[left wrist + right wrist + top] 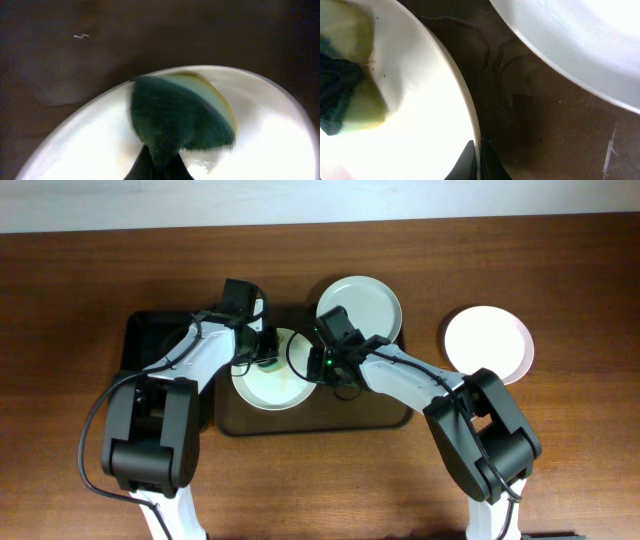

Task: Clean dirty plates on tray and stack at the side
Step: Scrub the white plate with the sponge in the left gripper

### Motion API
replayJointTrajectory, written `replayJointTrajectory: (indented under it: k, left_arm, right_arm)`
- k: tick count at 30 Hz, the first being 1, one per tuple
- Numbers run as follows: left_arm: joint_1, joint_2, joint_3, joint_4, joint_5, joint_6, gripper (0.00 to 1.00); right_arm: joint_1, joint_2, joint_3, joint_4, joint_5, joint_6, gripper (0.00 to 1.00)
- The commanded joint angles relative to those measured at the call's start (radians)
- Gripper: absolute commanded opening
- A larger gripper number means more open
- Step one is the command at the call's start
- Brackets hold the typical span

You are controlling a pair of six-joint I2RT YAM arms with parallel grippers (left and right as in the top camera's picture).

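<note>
Next, the right gripper releases the plate under the sponge onto the plate on the wooden table (483,342).
One white plate (268,388) lies on the left half of the dark brown tray (315,423). My left gripper (264,356) is shut on a green and yellow sponge (175,115) and presses it onto this plate (270,135). My right gripper (320,366) is shut on the plate's right rim, one finger on each side (477,160). The sponge also shows in the right wrist view (342,100) on the plate (420,110). A second plate (362,302) rests at the tray's far right (580,45). A third plate (487,343) lies on the table to the right.
A smaller black tray (150,345) lies left of the brown tray, under my left arm. The bare tray floor (545,130) shows between the two plates. The wooden table (580,280) runs all round.
</note>
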Motion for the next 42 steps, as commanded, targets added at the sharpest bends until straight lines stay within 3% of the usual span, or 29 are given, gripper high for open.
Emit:
replayJointTrajectory:
  k: [1,4,6,11,15,21,24,28,30,34,38,42]
  left_arm:
    - [0.009,0.037,-0.009,-0.112,-0.325,-0.053,0.0]
    - [0.009,0.037,0.032,-0.261,-0.39,-0.055,0.0]
    - [0.009,0.037,0.036,-0.339,-0.353,-0.055,0.0]
    - [0.006,0.037,0.035,-0.408,0.129,0.145,0.0]
    - [0.006,0.037,0.035,-0.336,0.28,0.16,0.0]
    - [0.006,0.038,0.035,-0.17,0.181,0.148,0.0]
    - [0.006,0.038,0.035,-0.089,0.034,0.141,0.0]
    - [0.006,0.038,0.035,-0.082,-0.169,0.039,0.0]
    - [0.006,0.037,0.035,-0.135,-0.245,0.012,0.0]
    - [0.006,0.037,0.082,-0.296,-0.245,0.012,0.0]
    - [0.01,0.037,0.354,-0.561,-0.119,0.028,0.0]
    - [0.027,0.037,0.594,-0.72,-0.084,0.071,0.0]
  right_arm:
    - [0.007,0.02,0.002,-0.008,-0.01,-0.014,0.04]
    - [0.007,0.02,0.002,-0.007,-0.01,-0.014,0.04]
    - [0.007,0.02,0.002,-0.006,-0.01,-0.014,0.04]
    - [0.007,0.02,0.002,-0.006,-0.01,-0.014,0.04]
    - [0.007,0.02,0.002,-0.007,-0.01,-0.014,0.04]
    - [0.007,0.02,0.002,-0.008,-0.01,-0.014,0.04]
    - [0.007,0.02,0.002,-0.008,-0.01,-0.014,0.04]
    - [0.007,0.02,0.002,-0.008,-0.01,-0.014,0.04]
    - [0.007,0.02,0.002,-0.008,-0.01,-0.014,0.04]
    - [0.007,0.02,0.002,-0.007,-0.01,-0.014,0.04]
    - [0.007,0.02,0.002,-0.011,-0.018,-0.014,0.04]
    - [0.007,0.02,0.002,-0.018,-0.032,-0.045,0.04]
